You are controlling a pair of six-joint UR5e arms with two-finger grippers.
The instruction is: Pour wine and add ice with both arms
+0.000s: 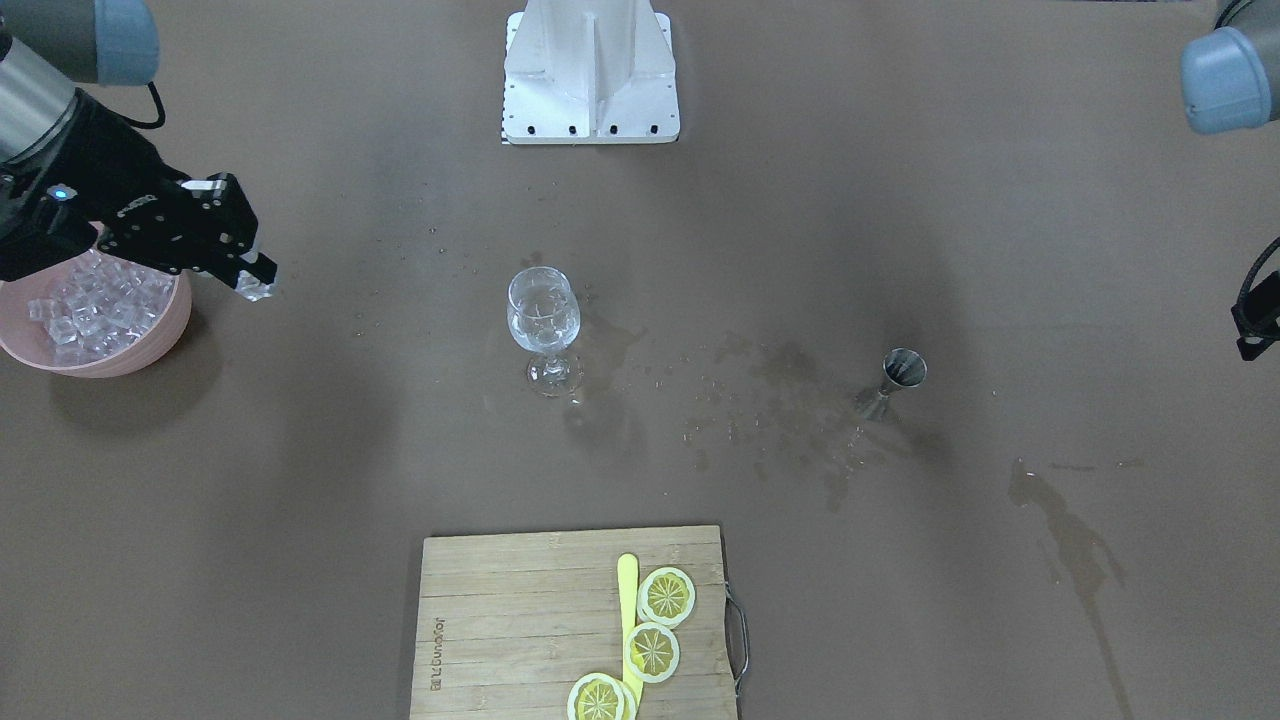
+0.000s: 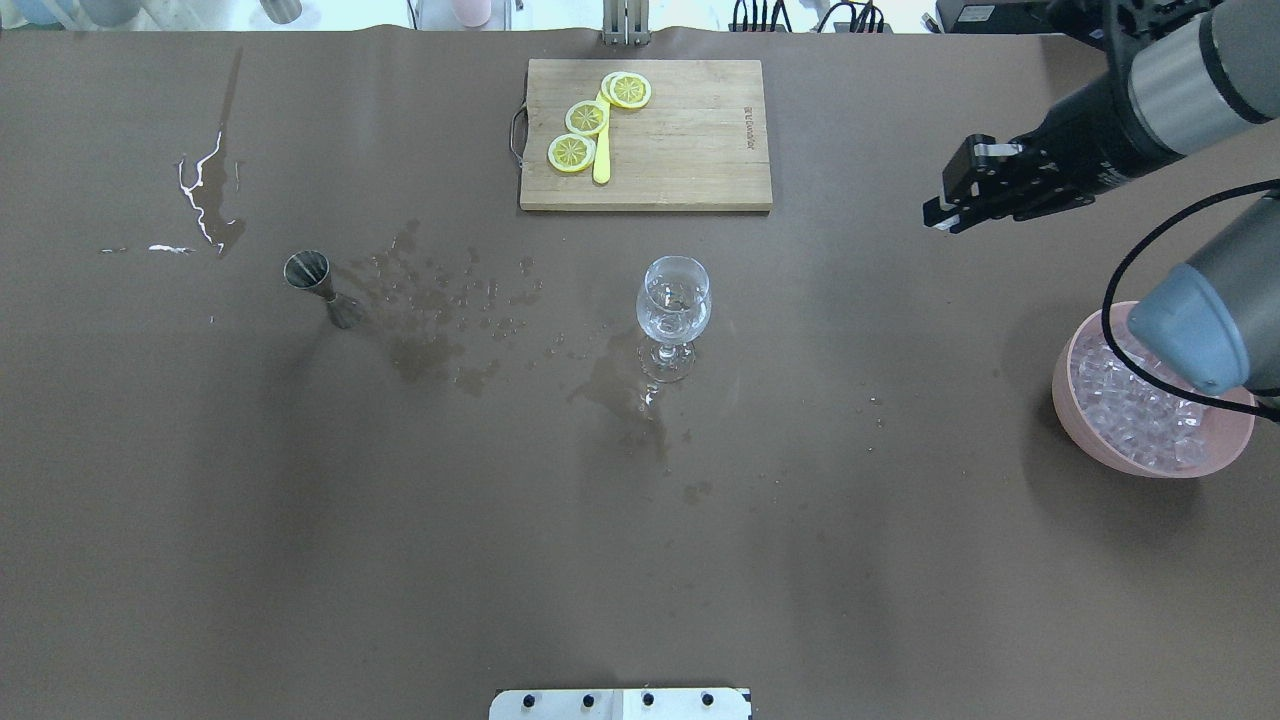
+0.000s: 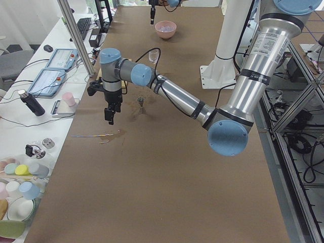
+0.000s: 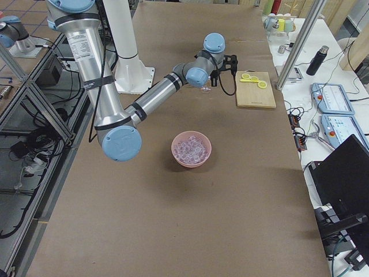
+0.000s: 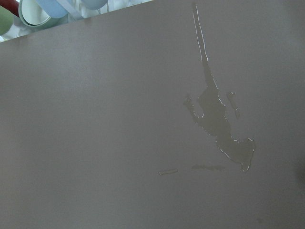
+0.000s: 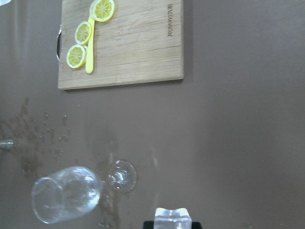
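Observation:
Next, my right gripper lets go of the ice cube inside the bowl of the upright wine glass (image 1: 543,312) (image 6: 74,194).
My right gripper (image 1: 258,280) is shut on one clear ice cube (image 1: 254,290), held above the table just beside the pink bowl (image 1: 165,335) of ice cubes (image 1: 90,305). The cube shows between the fingertips in the right wrist view (image 6: 172,218). The wine glass (image 1: 543,325) stands upright mid-table with a little clear liquid in it, well away from the gripper. It also shows in the right wrist view (image 6: 66,193). My left gripper (image 3: 110,117) hangs over the table's far end by the steel jigger (image 1: 900,375). I cannot tell how its jaws stand.
A wooden cutting board (image 1: 520,620) with lemon slices (image 1: 665,597) and a yellow knife (image 1: 627,590) lies at the operators' side. Wet patches (image 1: 790,400) spread between glass and jigger. A puddle (image 1: 1060,530) lies below the left gripper. The white pedestal (image 1: 590,70) stands at the robot's side.

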